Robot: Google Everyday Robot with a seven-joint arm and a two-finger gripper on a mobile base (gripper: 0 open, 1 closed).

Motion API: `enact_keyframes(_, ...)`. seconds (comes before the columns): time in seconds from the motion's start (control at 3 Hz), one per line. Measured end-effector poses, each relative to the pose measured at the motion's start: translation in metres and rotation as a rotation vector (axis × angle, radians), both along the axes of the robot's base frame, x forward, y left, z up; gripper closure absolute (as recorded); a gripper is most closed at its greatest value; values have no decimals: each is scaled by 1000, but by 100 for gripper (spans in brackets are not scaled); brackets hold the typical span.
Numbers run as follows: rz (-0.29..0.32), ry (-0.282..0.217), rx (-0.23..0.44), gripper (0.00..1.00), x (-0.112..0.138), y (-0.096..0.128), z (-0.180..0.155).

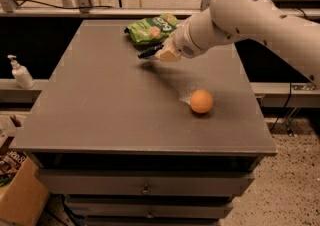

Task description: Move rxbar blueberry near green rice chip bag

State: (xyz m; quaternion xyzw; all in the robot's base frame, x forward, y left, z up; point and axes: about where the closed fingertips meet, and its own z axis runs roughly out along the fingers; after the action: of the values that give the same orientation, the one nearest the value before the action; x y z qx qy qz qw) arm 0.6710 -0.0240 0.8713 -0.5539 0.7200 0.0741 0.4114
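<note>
Next, my gripper lets go of the rxbar blueberry on the table (158, 47), right up against the front edge of the green rice chip bag.
The green rice chip bag (150, 28) lies crinkled at the far middle of the grey table (100, 115). My gripper (159, 53) hangs just in front of and slightly right of the bag, a little above the table. It is shut on the rxbar blueberry (148, 53), a dark flat bar that sticks out to the left of the gripper. The bar's label is hidden. The white arm reaches in from the upper right.
An orange ball (201, 101) sits on the table's right side, toward the front. A white pump bottle (20, 72) stands on a ledge left of the table. Drawers are below the tabletop, and a cardboard box (17, 195) is at the lower left.
</note>
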Motion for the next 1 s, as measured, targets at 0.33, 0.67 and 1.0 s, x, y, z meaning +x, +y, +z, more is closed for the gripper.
enact_keyframes(0.33, 9, 0, -10, 100, 29, -10, -11)
enact_keyframes(0.67, 17, -12, -34, 100, 58, -17, -18)
enact_keyframes(1.0, 21, -22, -71, 100, 77, -21, -20)
